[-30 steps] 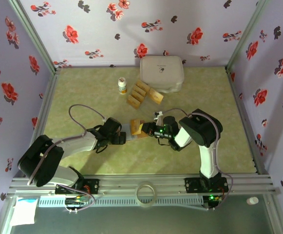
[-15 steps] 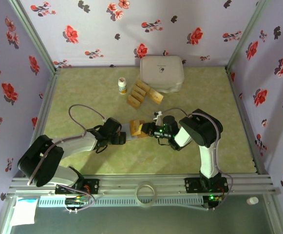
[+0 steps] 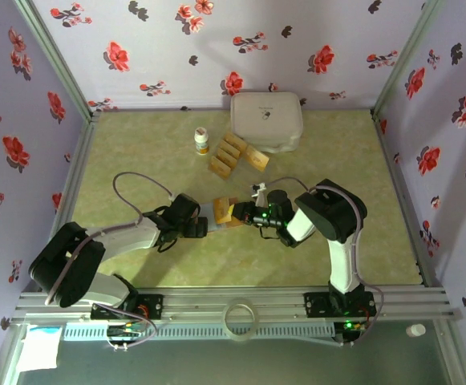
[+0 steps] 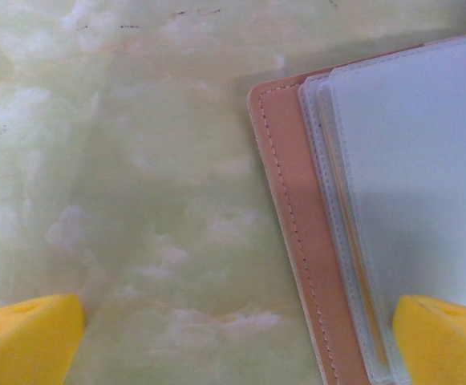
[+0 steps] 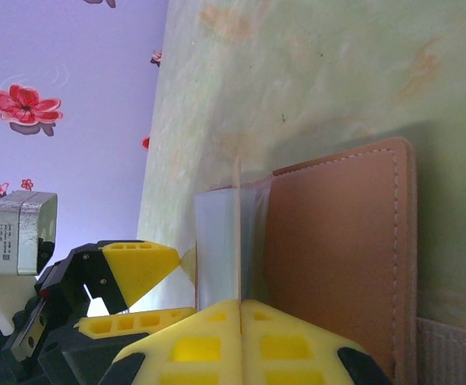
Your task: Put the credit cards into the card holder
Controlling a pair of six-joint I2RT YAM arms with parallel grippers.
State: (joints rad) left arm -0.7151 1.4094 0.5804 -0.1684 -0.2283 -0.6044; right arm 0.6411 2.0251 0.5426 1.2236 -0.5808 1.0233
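My right gripper is to let go of the thin gold credit card in the clear grey pocket point(image 3: 221, 213) point(image 5: 252, 261) next to the tan cover. The card's far end now stands among the holder's pockets.
The card holder point(image 3: 219, 213) lies open mid-table, pinkish-tan with clear grey pockets point(image 4: 413, 160). My right gripper point(image 3: 247, 213) is shut on a thin gold credit card, seen edge-on point(image 5: 237, 233), its far end standing among the holder's pockets point(image 5: 216, 241) beside the tan cover point(image 5: 337, 265). My left gripper point(image 3: 204, 227) is open at the holder's left edge point(image 4: 293, 241); one yellow fingertip point(image 4: 24, 337) rests on the table and the other point(image 4: 445, 337) is over the pockets. Several more credit cards point(image 3: 234, 154) lie in a loose group at the back.
A large white rounded box point(image 3: 266, 120) stands at the back, with a small white bottle point(image 3: 202, 141) to its left. A tape ring point(image 3: 241, 317) sits on the front rail. Flowered walls close in the left, right and back sides.
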